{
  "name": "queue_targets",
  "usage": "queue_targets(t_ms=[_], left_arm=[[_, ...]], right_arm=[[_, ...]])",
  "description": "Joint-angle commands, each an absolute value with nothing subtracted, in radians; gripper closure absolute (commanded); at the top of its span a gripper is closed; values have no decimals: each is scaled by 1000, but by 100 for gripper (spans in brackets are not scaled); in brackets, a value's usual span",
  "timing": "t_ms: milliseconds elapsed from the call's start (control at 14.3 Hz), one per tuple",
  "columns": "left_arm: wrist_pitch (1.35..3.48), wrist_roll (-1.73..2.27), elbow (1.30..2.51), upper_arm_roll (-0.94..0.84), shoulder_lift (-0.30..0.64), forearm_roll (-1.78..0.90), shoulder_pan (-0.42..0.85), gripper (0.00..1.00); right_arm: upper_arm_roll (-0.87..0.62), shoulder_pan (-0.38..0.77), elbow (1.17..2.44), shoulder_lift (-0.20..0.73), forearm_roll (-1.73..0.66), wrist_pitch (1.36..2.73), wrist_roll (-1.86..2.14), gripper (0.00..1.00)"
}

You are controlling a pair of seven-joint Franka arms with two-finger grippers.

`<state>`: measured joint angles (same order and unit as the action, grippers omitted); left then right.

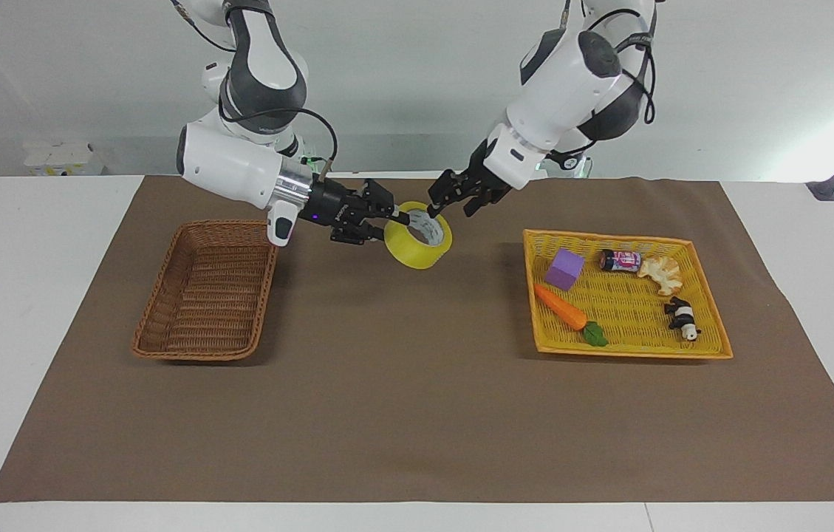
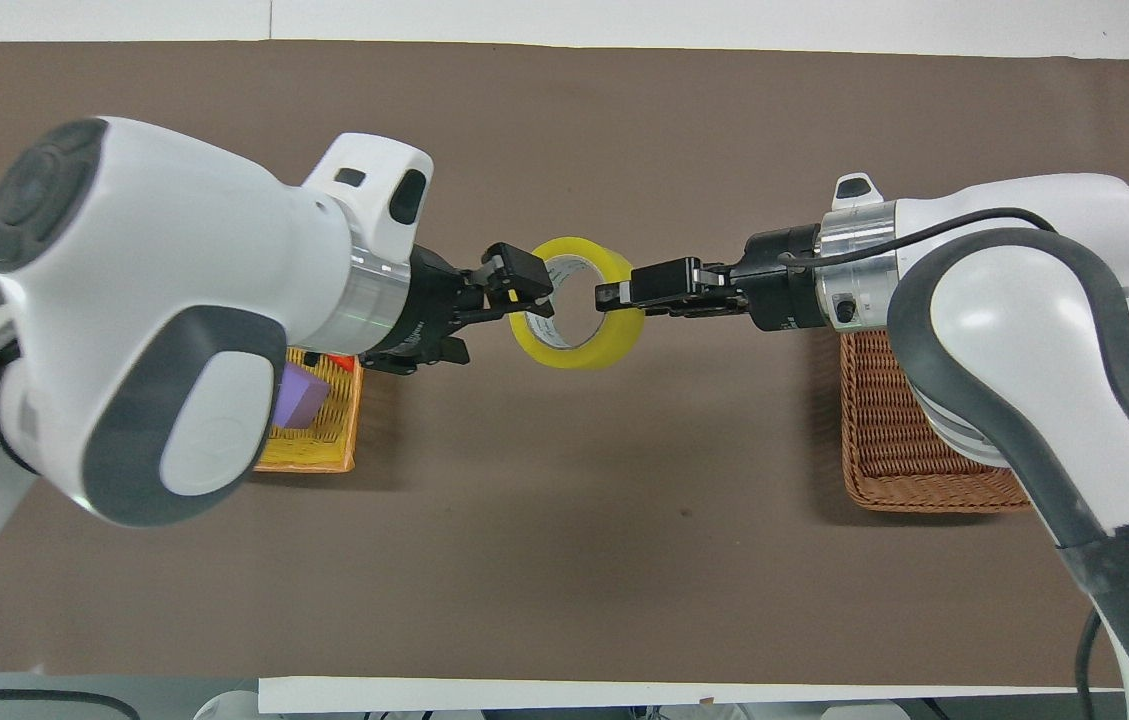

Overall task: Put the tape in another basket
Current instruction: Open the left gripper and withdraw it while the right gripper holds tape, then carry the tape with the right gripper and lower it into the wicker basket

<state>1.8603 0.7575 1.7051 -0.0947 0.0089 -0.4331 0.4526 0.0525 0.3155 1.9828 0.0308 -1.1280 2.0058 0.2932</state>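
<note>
The robot's right gripper will release the tape, now hanging over the mat between the baskets, near the middle of the dark brown wicker basket's bottom (image 2: 950, 379).
The tape (image 1: 417, 252), a yellow roll with a white core, hangs in the air over the brown mat between the two baskets. My right gripper (image 1: 402, 217) is shut on its rim, which also shows in the overhead view (image 2: 614, 293) with the tape (image 2: 574, 356). My left gripper (image 1: 449, 209) is open and empty, raised just off the tape's other edge and apart from it; it also shows in the overhead view (image 2: 506, 318). The dark brown wicker basket (image 1: 199, 353) stands empty at the right arm's end of the mat, partly under the right arm in the overhead view (image 2: 899, 440).
The flat yellow-orange basket (image 1: 627, 353) at the left arm's end holds a purple cube (image 1: 564, 268), a carrot (image 1: 564, 310), a small can (image 1: 620, 260), a toy cat (image 1: 660, 273) and a panda toy (image 1: 682, 318). The brown mat (image 1: 402, 414) covers the table.
</note>
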Motion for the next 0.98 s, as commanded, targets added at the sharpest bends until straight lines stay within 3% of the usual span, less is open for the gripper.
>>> queue_targets(t_ms=[0, 140, 559, 908], left_arm=[[1731, 756, 1713, -97, -46, -303, 329, 0], [1723, 730, 1758, -95, -64, -232, 209, 0], [1752, 453, 1763, -95, -57, -120, -102, 0], [1740, 411, 1761, -97, -57, -48, -146, 0]], right_arm=[[49, 307, 1988, 20, -1140, 2006, 279, 100], [51, 301, 1988, 20, -1137, 2003, 285, 100], [52, 120, 1991, 17, -1082, 1879, 301, 100], [52, -53, 1993, 12, -948, 1752, 354, 100]])
